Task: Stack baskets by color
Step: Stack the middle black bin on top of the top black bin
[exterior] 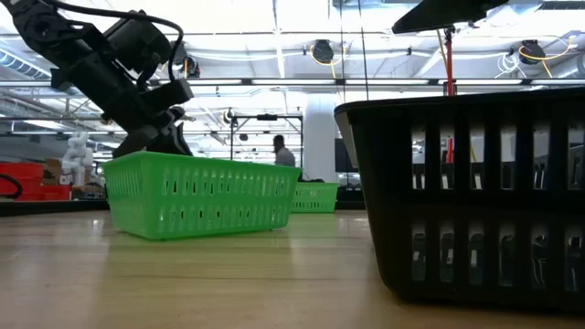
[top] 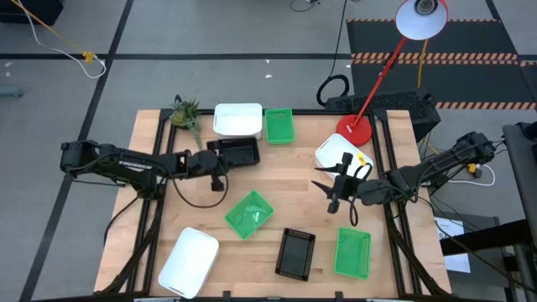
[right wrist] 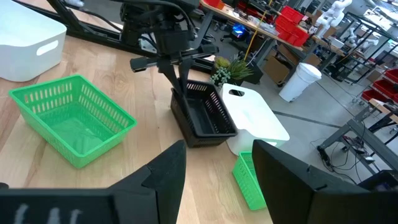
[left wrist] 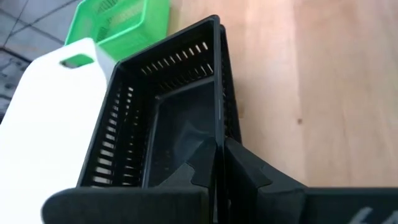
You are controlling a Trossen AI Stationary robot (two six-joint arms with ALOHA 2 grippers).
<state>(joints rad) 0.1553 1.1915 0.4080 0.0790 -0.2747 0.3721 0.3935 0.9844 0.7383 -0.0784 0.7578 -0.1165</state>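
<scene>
My right gripper closes next on the near long side's rim [top: 339,174] of the white basket beside the red lamp.
My left gripper [top: 216,168] is shut on a black mesh basket [top: 236,153] at the table's far left, right beside a white basket [top: 237,119]. A doubled rim along the black basket's side suggests a second black basket under it. Next to these stands a green basket [top: 279,126]. Nearer lie a green basket [top: 249,214], a black basket [top: 296,252], a green basket [top: 352,252] and a white basket [top: 189,262]. Another white basket [top: 340,151] sits at the right. My right gripper [top: 336,191] hovers open above the table's right side, holding nothing. My left gripper has the black basket's near long wall [left wrist: 215,134], at its left end, between its two fingers: one finger inside the basket [left wrist: 186,171], one outside [left wrist: 249,171]. The fingers slant down from the table's left and lie along the wall. The basket's bottom stays down.
A red lamp base [top: 355,128] with its slanting pole stands at the far right, beside the white basket there. A plant sprig [top: 186,113] lies at the far left corner. Bare wood shows in the table's middle [top: 289,180], between the two arms.
</scene>
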